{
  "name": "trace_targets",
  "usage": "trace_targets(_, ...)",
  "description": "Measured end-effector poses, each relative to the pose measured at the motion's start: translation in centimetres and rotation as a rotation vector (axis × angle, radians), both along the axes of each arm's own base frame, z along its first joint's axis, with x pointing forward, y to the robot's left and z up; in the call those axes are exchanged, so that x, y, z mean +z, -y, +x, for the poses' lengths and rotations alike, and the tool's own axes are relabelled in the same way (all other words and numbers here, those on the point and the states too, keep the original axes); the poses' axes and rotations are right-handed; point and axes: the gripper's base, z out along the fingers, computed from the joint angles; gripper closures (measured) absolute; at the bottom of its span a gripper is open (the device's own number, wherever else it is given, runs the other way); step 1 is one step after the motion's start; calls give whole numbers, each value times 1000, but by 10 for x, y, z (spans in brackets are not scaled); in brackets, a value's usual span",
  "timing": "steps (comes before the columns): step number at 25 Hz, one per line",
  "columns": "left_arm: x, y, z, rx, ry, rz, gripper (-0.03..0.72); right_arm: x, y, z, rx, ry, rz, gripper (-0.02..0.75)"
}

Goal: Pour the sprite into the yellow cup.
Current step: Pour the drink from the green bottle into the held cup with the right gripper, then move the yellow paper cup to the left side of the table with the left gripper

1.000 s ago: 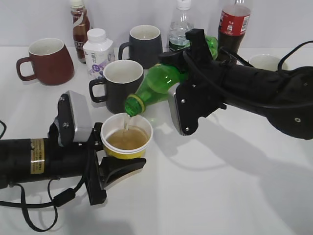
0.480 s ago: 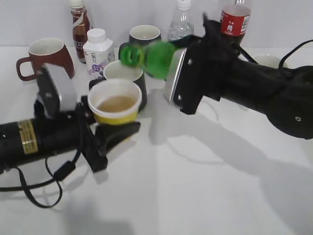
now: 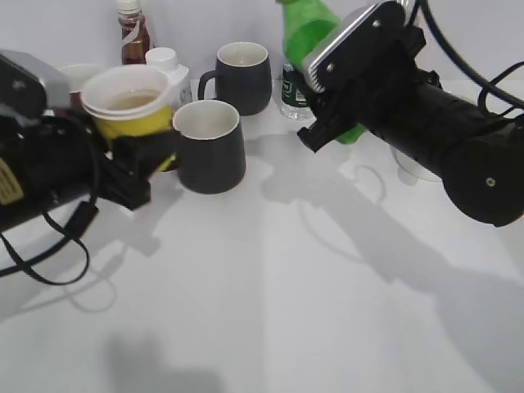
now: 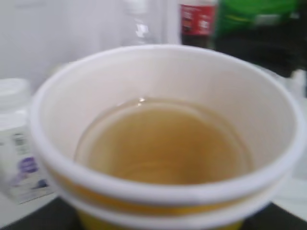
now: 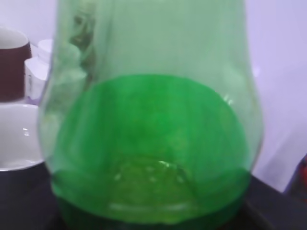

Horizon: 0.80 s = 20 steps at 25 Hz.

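Note:
Next, my left gripper lets go of the yellow cup on the table just before the maroon mug [image 3: 100, 157], beside the front dark mug.
The yellow cup [image 3: 129, 102] has a white rim and holds pale brown liquid. My left gripper [image 3: 139, 151] is shut on it and holds it up at the left, above the table. The cup fills the left wrist view [image 4: 163, 139], which hides the jaws. The sprite [image 3: 309, 33] is a green translucent bottle. It stands nearly upright in my right gripper [image 3: 332, 115], which is shut on it at the upper middle. The bottle fills the right wrist view [image 5: 153, 143] and hides the jaws. Cup and bottle are well apart.
A dark mug [image 3: 210, 146] stands just right of the held cup, and another dark mug [image 3: 241, 75] stands behind it. A brown bottle [image 3: 131, 33], a white bottle [image 3: 166, 67] and a clear water bottle [image 3: 292, 88] stand at the back. A white cup [image 3: 413, 168] sits behind my right arm.
The sprite has swung from tilted over the cup to nearly upright and risen to the right. My left gripper has lifted the cup up and to the left.

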Motion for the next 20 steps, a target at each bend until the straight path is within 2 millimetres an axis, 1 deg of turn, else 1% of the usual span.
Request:
trace_targets(3,2,-11,6,57,0,-7,279,0,0,0,-9,-63,101,320)
trace_targets(7,1,-33,16,151,-8,-3,280,-4,0,0,-22,-181,223,320)
trace_targets(13,0,-66,28,282,-15,-3,280,-10,1,-1,-43,-319,341,320)
trace_targets(16,-8,-74,33,314,-36,1,280,-10,1,-1,-48,-340,358,320)
trace_targets(20,-23,-74,39,310,-56,-13,280,-11,1,-1,-49,-344,362,320)
